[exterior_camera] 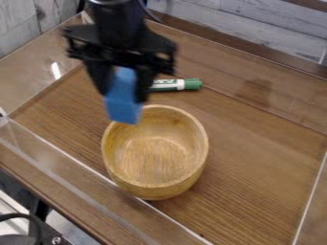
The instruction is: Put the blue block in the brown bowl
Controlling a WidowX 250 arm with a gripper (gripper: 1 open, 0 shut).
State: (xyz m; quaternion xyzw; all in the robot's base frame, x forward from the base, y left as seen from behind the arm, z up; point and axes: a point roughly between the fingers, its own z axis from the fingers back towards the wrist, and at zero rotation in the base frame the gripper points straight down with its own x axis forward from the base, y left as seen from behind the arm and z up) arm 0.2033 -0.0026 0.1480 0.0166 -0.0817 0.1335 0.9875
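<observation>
My gripper will release the blue block on the middle of the bottom inside the brown bowl [151, 154].
My black gripper [122, 77] hangs pointing down, shut on the blue block [122, 96], which dangles upright between its fingers. The block's lower end is in the air over the far-left rim of the brown bowl [156, 151], a round light wooden bowl standing in the middle of the table. The bowl's inside shows nothing in it.
A white-and-green marker pen [182, 85] lies on the wooden table behind the bowl, partly hidden by my gripper. Clear plastic walls [52, 153] fence the table on the left, front and right sides.
</observation>
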